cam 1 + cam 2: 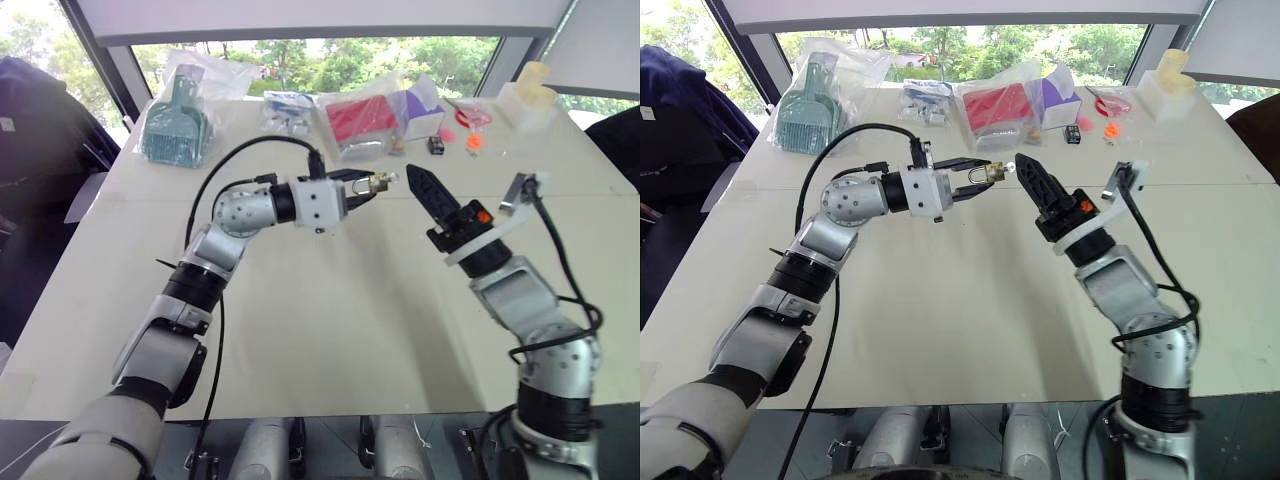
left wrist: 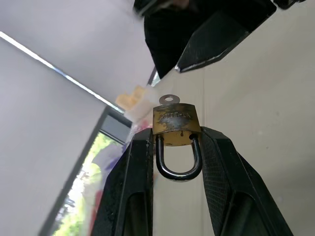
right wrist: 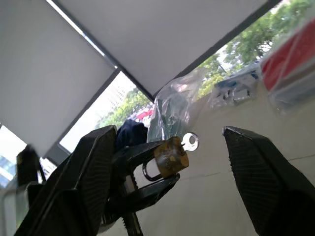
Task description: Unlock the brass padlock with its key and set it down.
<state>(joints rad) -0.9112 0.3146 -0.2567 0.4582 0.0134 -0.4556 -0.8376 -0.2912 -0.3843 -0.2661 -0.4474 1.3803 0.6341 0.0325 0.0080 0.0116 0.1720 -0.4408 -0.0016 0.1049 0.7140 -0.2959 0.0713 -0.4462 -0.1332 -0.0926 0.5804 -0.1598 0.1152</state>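
Observation:
The shackle is between the left gripper's fingers, so next the right gripper grasps the padlock's gold body [image 1: 996,172], which frees the left gripper to work the shackle.
My left gripper [image 1: 368,186] is held above the table, shut on the brass padlock [image 2: 175,125]. The padlock's gold body sticks out past the fingertips, and its silvery shackle [image 2: 177,169] lies between the two fingers. A small silver key [image 2: 169,99] stands in the padlock's outer end. My right gripper [image 1: 1030,172] is open just to the right of the key, a short gap away, with nothing between its fingers [image 3: 256,167]. The right wrist view shows the padlock [image 3: 171,156] and key [image 3: 190,142] ahead, between the spread fingers.
The pale table [image 1: 330,320] has bagged goods along its far edge: a green item [image 1: 175,125], a red packet [image 1: 360,120] and a purple box [image 1: 420,105]. A small black box [image 1: 436,145], orange bits [image 1: 472,140] and a white container [image 1: 527,95] lie at the far right.

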